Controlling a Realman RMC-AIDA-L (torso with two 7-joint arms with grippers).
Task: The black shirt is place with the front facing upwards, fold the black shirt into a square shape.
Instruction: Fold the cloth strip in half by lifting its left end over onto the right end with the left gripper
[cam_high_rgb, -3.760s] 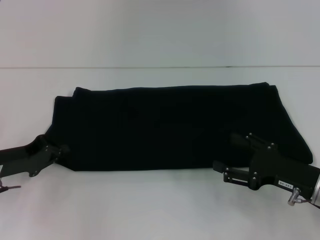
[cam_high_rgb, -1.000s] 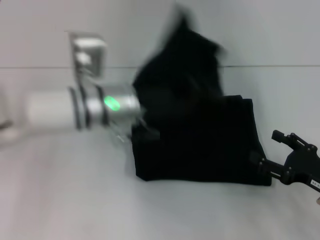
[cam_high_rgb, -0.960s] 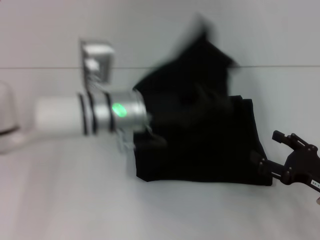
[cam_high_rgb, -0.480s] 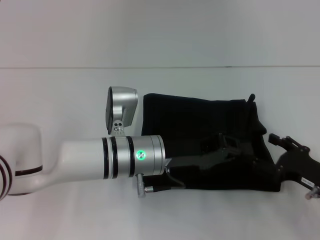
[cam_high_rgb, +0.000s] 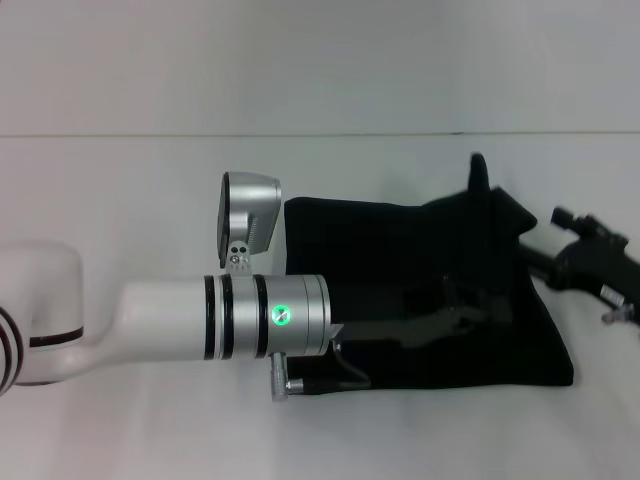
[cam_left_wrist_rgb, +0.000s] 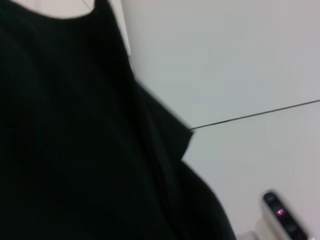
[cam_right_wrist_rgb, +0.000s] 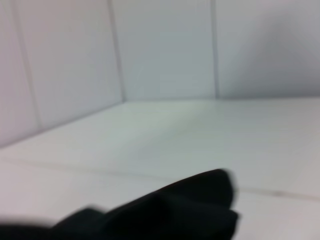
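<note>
The robot's left gripper should release the black shirt's upper layer over its near corner (cam_high_rgb: 522, 372) on the side of the right gripper. The shirt now lies on the white table.
The black shirt (cam_high_rgb: 400, 260) lies on the white table as a doubled-over, roughly square bundle; no lettering shows. A tip of cloth (cam_high_rgb: 478, 172) stands up at its far right corner. My left arm reaches across from the left, and its gripper (cam_high_rgb: 462, 312) sits low over the near right part of the shirt, dark against dark. My right gripper (cam_high_rgb: 535, 262) is at the shirt's right edge, just below the raised tip. Black cloth fills much of the left wrist view (cam_left_wrist_rgb: 75, 150) and lies low in the right wrist view (cam_right_wrist_rgb: 190, 205).
The white table (cam_high_rgb: 150, 200) runs back past a seam (cam_high_rgb: 200, 135) to a pale wall. My left arm's white forearm (cam_high_rgb: 170, 320) crosses the near left of the table. A small dark part with a red light (cam_left_wrist_rgb: 280, 214) shows in the left wrist view.
The shirt, spread long before, was folded over from the left by my left arm. In the last half second my right gripper moved from the near right corner to the far right edge.
</note>
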